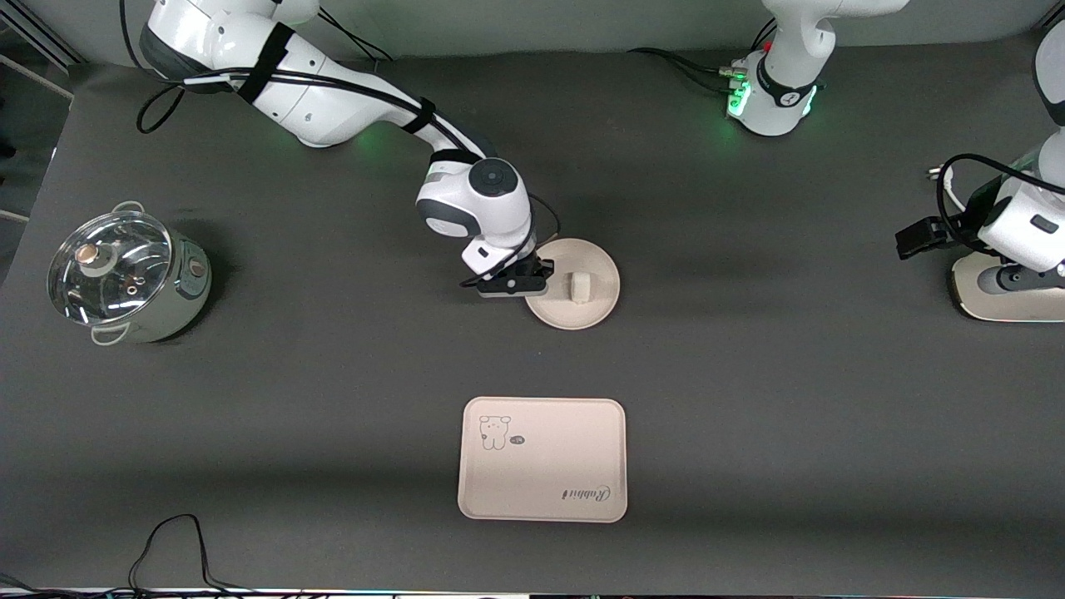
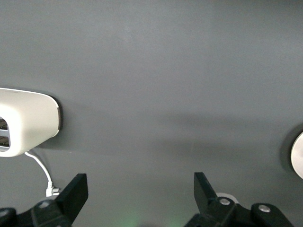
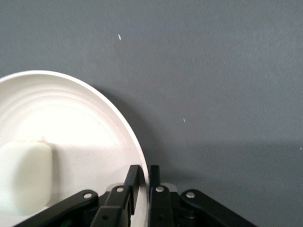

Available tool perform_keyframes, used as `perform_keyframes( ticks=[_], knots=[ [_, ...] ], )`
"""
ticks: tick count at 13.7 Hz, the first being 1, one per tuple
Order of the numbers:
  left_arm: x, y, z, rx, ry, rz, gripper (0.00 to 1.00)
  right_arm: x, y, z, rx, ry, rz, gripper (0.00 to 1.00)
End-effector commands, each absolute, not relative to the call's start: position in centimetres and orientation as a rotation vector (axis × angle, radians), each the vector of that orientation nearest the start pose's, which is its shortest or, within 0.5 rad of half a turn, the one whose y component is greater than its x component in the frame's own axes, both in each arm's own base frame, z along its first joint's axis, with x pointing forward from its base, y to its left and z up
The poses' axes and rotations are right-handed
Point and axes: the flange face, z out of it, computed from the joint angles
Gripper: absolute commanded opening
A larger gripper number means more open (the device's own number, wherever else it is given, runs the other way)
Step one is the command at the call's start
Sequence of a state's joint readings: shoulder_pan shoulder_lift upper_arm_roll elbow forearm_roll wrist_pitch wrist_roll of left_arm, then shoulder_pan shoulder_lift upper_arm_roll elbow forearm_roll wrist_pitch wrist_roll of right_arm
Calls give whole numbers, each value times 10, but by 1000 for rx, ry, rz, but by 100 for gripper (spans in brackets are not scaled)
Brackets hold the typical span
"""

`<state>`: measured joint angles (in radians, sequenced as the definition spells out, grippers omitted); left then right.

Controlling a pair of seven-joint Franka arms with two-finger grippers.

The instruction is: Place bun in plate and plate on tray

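The robot's right gripper will put the plate, with the bun in it, down on the middle of the cream tray [image 1: 545,460].
The round cream-white plate [image 1: 592,301] sits on the table in the middle, with the small white bun [image 1: 579,287] lying in it. My right gripper [image 1: 532,279] is shut on the plate's rim at the edge toward the right arm's end. In the right wrist view one finger is inside the plate [image 3: 94,123] and one outside, pinching the rim beside the bun [image 3: 23,172]. The cream rectangular tray [image 1: 542,459] with the bear drawing lies nearer to the front camera than the plate. My left gripper [image 2: 141,189] is open and empty and waits at the left arm's end of the table.
A cream-white pot with a glass lid [image 1: 125,279] stands at the right arm's end. A white appliance [image 1: 1011,299] sits under the left arm; it also shows in the left wrist view [image 2: 26,122] with a white cable [image 2: 40,168]. A black cable [image 1: 170,549] lies at the front edge.
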<state>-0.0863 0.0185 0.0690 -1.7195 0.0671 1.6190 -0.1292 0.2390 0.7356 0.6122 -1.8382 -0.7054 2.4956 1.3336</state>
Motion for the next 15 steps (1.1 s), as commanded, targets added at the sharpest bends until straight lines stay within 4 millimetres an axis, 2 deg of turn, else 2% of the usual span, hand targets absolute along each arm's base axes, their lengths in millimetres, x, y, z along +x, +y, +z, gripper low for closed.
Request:
perform_keyframes(
  ticks=[1, 5, 7, 9, 11, 12, 14, 15],
  knots=[
    [561, 0, 546, -3031, -167, 206, 100, 478, 469, 231, -3029, 180, -159, 0],
    [561, 1, 551, -3032, -171, 192, 100, 564, 457, 305, -2936, 154, -228, 0],
    [557, 2, 552, -3028, -170, 222, 100, 614, 435, 322, -2891, 142, -278, 0],
    [557, 2, 558, -3028, -159, 228, 100, 665, 411, 322, -2846, 111, -337, 0],
    [557, 17, 560, -3028, -196, 221, 100, 707, 389, 312, -2814, 19, -405, 0],
    [559, 17, 561, -3028, -196, 211, 100, 722, 374, 299, -2807, -4, -422, 0],
    [558, 16, 560, -3027, -196, 223, 100, 736, 361, 275, -2777, -2, -455, 0],
    [558, 18, 561, -3029, -201, 223, 100, 741, 354, 252, -2759, 20, -480, 0]
  ],
)
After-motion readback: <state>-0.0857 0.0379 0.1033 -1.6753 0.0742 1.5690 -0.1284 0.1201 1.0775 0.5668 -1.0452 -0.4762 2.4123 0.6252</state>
